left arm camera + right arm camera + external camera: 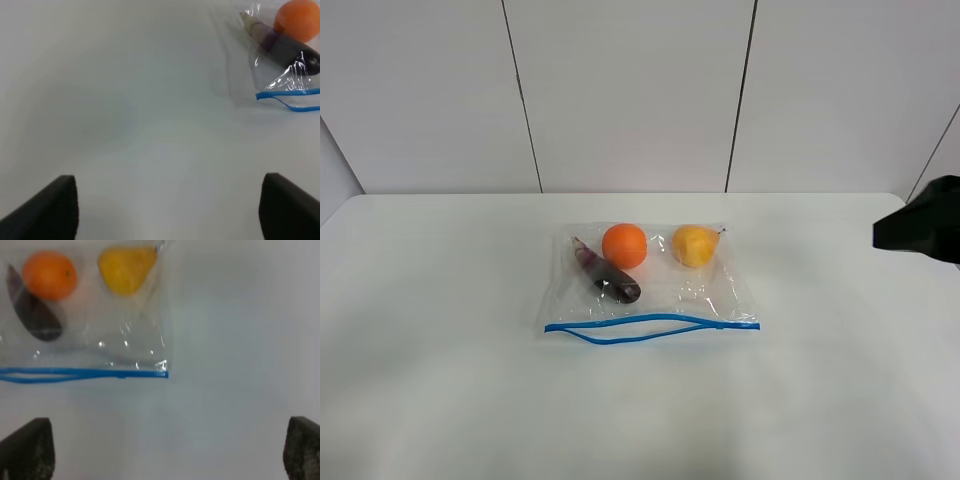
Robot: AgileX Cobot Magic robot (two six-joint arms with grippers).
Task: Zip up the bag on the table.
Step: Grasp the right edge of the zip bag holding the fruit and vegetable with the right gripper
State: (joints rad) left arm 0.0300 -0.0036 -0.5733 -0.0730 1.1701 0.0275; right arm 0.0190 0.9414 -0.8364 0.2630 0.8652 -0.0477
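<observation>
The blue zipper's end (756, 325) (165, 374) on the pear's side of the clear bag is the next place my right gripper will go to and close on.
The clear bag (650, 290) lies flat in the middle of the white table (440, 340). It holds an orange (625, 245), a yellow pear (694, 245) and a dark eggplant (608, 272). Its blue zipper strip (650, 325) runs along the near edge, with the two strands apart left of the middle. My left gripper (167, 207) is open and empty over bare table, left of the bag's left zipper end (287, 95). My right gripper (165, 450) is open and empty, in front of the bag's right zipper end (162, 373). Only a black part of the right arm (920, 232) shows in the exterior view.
A white panelled wall (630, 90) stands behind the table's far edge. White tabletop surrounds the bag on all sides. The left arm is outside the exterior view.
</observation>
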